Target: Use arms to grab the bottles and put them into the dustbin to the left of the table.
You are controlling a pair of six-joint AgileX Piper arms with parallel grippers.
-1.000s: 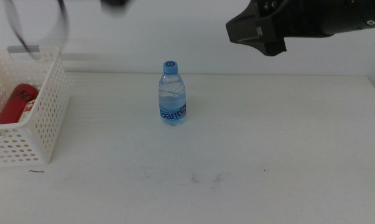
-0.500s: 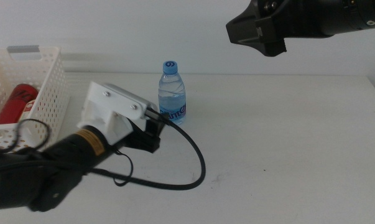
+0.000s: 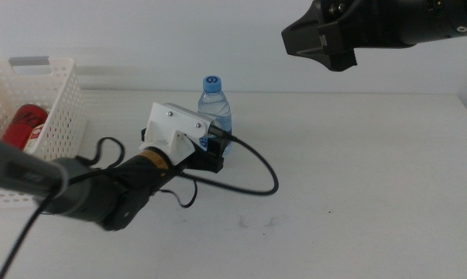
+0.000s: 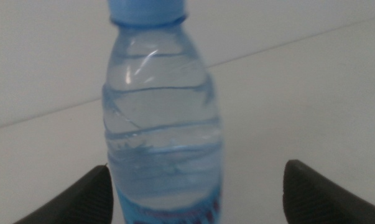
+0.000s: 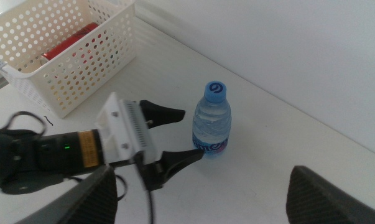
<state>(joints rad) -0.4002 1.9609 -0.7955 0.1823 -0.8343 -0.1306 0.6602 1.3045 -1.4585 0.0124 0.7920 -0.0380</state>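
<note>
The clear water bottle is the next thing my left gripper needs to go to, and it should close around the bottle's middle (image 3: 224, 125) (image 4: 166, 177), just above its label.
The clear water bottle (image 3: 214, 112) with a blue cap stands upright at the table's (image 3: 357, 178) middle back. My left gripper (image 3: 217, 152) has come in from the left at table height. It is open, with its jaws just short of the bottle, pointing at its lower part. In the left wrist view the bottle (image 4: 162, 124) is just ahead of the gap of the left gripper (image 4: 198, 171), close to one jaw. The right wrist view shows the bottle (image 5: 212, 121) and the left gripper (image 5: 186, 135) from above. My right gripper (image 3: 326, 40) hangs open high at the back right. The yellow juice bottle is out of view.
The white perforated basket (image 3: 63, 124) stands at the left table edge and holds the red soda can (image 3: 20, 128). Both also show in the right wrist view, basket (image 5: 87, 59) and can (image 5: 69, 40). A black cable (image 3: 252, 186) loops over the table beside the left arm.
The left arm has swung down from above the basket and moved right along the table up to the water bottle, its jaws not yet around it. The right arm and bottle have not moved.
</note>
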